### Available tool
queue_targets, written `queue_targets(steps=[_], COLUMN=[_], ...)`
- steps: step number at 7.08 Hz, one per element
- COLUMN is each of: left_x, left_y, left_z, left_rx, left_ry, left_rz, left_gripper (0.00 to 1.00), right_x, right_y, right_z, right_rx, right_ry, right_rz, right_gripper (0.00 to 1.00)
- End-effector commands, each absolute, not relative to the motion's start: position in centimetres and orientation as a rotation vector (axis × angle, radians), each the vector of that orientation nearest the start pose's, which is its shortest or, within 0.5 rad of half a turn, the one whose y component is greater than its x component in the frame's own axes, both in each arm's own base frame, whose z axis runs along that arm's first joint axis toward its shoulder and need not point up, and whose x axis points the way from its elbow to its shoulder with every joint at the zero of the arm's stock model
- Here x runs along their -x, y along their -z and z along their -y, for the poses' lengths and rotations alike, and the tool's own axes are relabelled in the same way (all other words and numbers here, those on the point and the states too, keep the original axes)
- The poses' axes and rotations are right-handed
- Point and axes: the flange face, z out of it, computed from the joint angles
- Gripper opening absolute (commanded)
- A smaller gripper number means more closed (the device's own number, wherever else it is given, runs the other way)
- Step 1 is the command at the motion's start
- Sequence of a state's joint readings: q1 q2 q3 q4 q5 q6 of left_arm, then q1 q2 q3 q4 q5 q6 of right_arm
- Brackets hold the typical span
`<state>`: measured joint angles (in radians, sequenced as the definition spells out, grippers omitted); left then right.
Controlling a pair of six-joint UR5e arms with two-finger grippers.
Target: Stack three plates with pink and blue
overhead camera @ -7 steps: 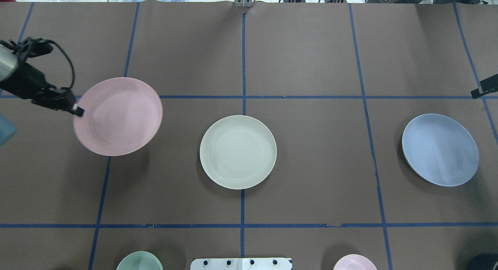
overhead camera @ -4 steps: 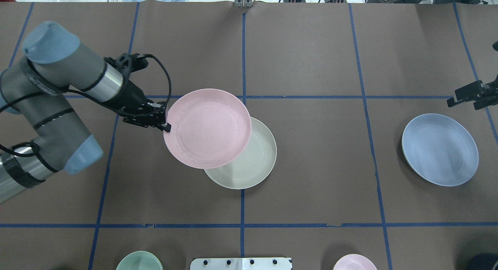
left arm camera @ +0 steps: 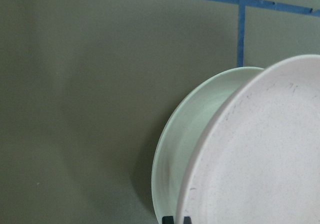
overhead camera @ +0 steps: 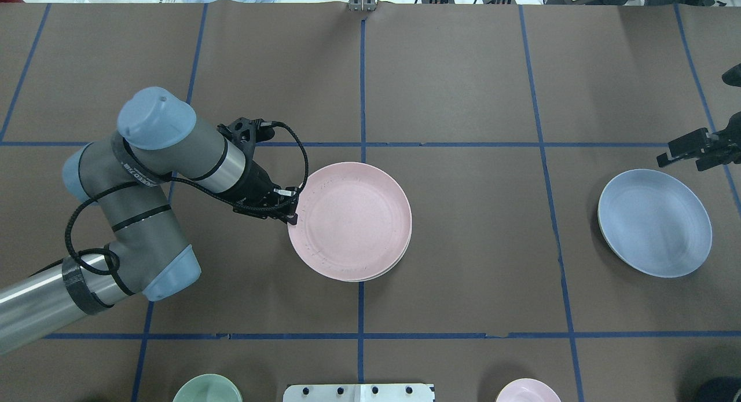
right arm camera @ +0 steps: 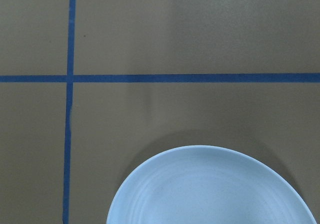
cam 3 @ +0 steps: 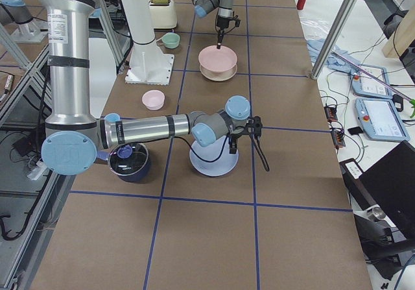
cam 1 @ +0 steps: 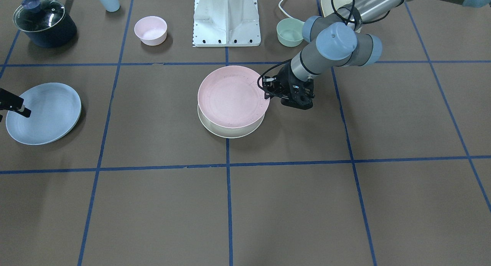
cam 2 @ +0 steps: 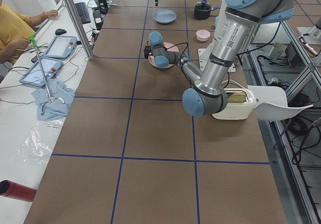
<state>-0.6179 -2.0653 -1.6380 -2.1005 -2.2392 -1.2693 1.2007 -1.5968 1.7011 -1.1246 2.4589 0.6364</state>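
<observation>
Next, I close my right gripper on the light blue plate's outer rim (cam 1: 9, 112), on the side away from the pale pink plate.
My left gripper (overhead camera: 292, 214) is shut on the left rim of the pale pink plate (overhead camera: 350, 221). It holds the plate over the cream-white plate (overhead camera: 400, 257) at the table's middle. In the front view the pink plate (cam 1: 232, 95) sits slightly above the cream plate (cam 1: 230, 132), a little tilted. The left wrist view shows the cream plate's rim (left arm camera: 175, 149) peeking out under the pink plate (left arm camera: 260, 159). The light blue plate (overhead camera: 654, 222) lies at the right. My right gripper (overhead camera: 680, 156) hovers open and empty at the blue plate's far edge. The right wrist view shows the blue plate (right arm camera: 210, 189) below.
A small pink bowl (cam 1: 150, 30), a mint-green bowl (cam 1: 290, 32), a lidded dark pot (cam 1: 44, 22) and a blue cup (cam 1: 108, 0) stand near the robot's base (cam 1: 227, 18). A toaster (cam 2: 233, 103) sits beside the left arm.
My left arm has carried the pink plate from the left side to over the cream plate and lowered it. My right gripper has come in toward the blue plate's far edge.
</observation>
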Motion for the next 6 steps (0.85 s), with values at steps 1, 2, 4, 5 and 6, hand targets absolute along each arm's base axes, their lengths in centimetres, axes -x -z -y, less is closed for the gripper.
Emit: queue_targets(steps=[1,2,4,5,6], left_x=[-50.0,-48.8,-46.0,-45.2,-45.0], left_y=[-28.0,-28.0,-27.1,-26.7,-26.8], left_z=[43.1,44.5,46.6,47.0,47.2], left_rx=[0.034,0.008,-0.032,-0.045,-0.032], left_ry=[-0.109,-0.083,-0.045,-0.038,-0.014], left_rz=[-1.234,-1.241,-1.256,-1.263,-1.262], left_gripper=[0.73,1.0,1.0,1.0,1.0], right_x=[12.9,13.1,13.2,13.4,13.6], right_y=[-55.1,-55.3,-57.6,-60.1,-61.5], right_z=[48.3,48.3,45.5,43.7,43.3], right_rx=[-0.026,-0.023,-0.016,-0.05,-0.038], right_ry=[-0.001,0.0,0.025,0.048,0.05], right_rz=[0.998,0.996,0.994,0.979,0.96], right_gripper=[1.0,1.0,1.0,1.0,0.99])
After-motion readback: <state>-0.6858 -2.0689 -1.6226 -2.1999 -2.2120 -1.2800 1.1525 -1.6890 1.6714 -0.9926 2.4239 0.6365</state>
